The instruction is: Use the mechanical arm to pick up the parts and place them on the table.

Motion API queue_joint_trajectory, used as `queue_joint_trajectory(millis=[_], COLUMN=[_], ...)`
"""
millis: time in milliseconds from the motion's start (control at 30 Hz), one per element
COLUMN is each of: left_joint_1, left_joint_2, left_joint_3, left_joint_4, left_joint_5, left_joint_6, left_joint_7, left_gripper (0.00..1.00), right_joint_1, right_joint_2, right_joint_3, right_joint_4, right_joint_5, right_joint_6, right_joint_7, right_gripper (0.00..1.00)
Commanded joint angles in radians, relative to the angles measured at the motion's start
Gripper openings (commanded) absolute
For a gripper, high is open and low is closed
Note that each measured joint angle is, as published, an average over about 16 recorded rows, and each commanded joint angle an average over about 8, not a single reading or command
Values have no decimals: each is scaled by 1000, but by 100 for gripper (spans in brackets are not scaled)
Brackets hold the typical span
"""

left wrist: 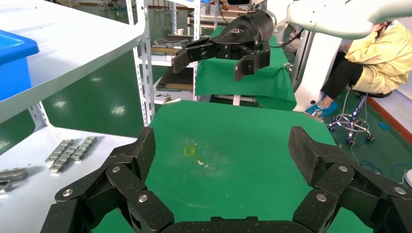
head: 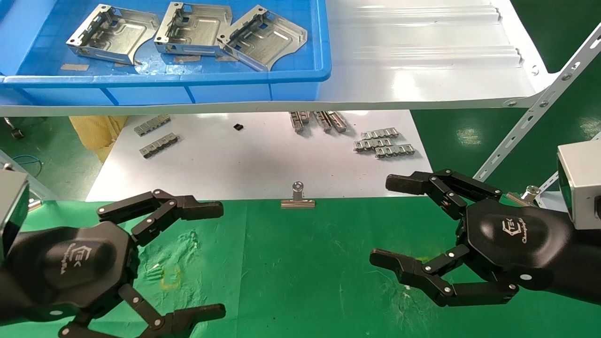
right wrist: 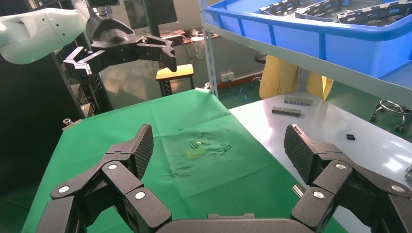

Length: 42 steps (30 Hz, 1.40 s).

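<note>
My left gripper needs to grasp the raised narrow side [head: 169, 23] of the middle silver bracket, between the blue tray's other brackets.
Three shiny silver brackets [head: 112, 33] [head: 192, 28] [head: 263, 37] lie in a blue tray [head: 164, 80] on the upper shelf at the far left. My left gripper [head: 221, 259] hovers open and empty over the green table [head: 305, 263], near its front left. In its own wrist view the left gripper [left wrist: 223, 150] spans bare cloth with a yellow square [left wrist: 188, 150]. My right gripper [head: 381, 219] hovers open and empty at the right. It also shows in the right wrist view [right wrist: 218, 145].
Below the shelf, a glossy white board [head: 235, 159] holds small grey linked strips [head: 385, 143]. A silver binder clip [head: 297, 197] sits at the cloth's far edge. A white shelf [head: 422, 56] overhangs it, with a slanted perforated strut [head: 535, 108] at right.
</note>
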Motion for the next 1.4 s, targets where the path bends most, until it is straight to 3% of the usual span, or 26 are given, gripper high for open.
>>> queue_joint_trajectory(millis=[33, 467, 500, 700, 767, 1067, 1400], left_joint_1=[0, 0, 0, 0, 0, -21, -194], left_joint_2=[0, 0, 0, 0, 0, 43, 180], left_joint_3=[0, 0, 0, 0, 0, 14, 41], left_joint_4=[0, 0, 0, 0, 0, 44, 209], left_joint_5=[0, 0, 0, 0, 0, 26, 101], left_joint_6=[0, 0, 0, 0, 0, -36, -120], left_joint_7=[0, 0, 0, 0, 0, 4, 29], left_gripper=[100, 100, 100, 100, 100, 100, 100], right_joint_1=[0, 0, 0, 0, 0, 0, 0], right_joint_2=[0, 0, 0, 0, 0, 0, 0], right_joint_3=[0, 0, 0, 0, 0, 0, 0], right_joint_4=[0, 0, 0, 0, 0, 0, 0], right_joint_5=[0, 0, 0, 0, 0, 0, 0], right_joint_6=[0, 0, 0, 0, 0, 0, 0], right_joint_7=[0, 0, 0, 0, 0, 0, 0], right_gripper=[100, 98, 90, 15, 0, 0, 0])
